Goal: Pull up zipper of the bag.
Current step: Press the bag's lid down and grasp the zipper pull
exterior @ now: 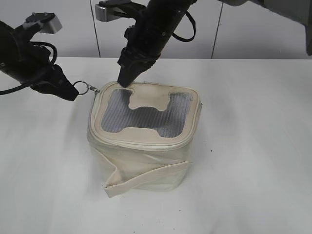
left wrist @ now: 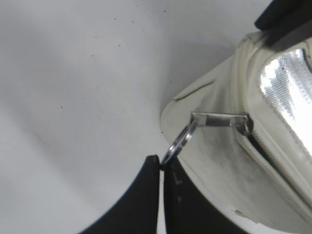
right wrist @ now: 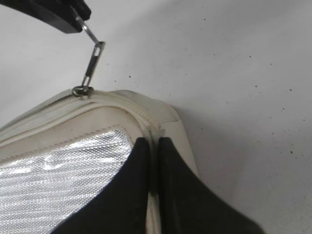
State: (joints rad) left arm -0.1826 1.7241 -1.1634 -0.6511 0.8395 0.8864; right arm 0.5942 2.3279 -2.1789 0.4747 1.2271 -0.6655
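The ring pull is stretched tight across the zip track, so I will ease my left gripper toward the bag, grip the ring again and pull along the bag's side (exterior: 91, 117).
The cream bag (exterior: 146, 146) stands on the table, its grey mesh window (exterior: 141, 114) facing up. My left gripper (exterior: 73, 92) is left of the bag's back left corner, shut on the zipper's ring pull (exterior: 84, 88). In the left wrist view the jaws (left wrist: 162, 163) pinch the ring (left wrist: 179, 141), whose metal tab runs taut to the slider (left wrist: 246, 124) on the zip track (left wrist: 273, 161). My right gripper (exterior: 126, 80) is shut, tips pinching the bag's back left rim between them. In the right wrist view its tips (right wrist: 153, 142) sit on the rim, near the slider (right wrist: 82, 90).
The loose cream strap (exterior: 141, 178) hangs across the bag's front. The white table (exterior: 253, 146) extends around the bag, with a white panelled wall (exterior: 243, 29) behind it.
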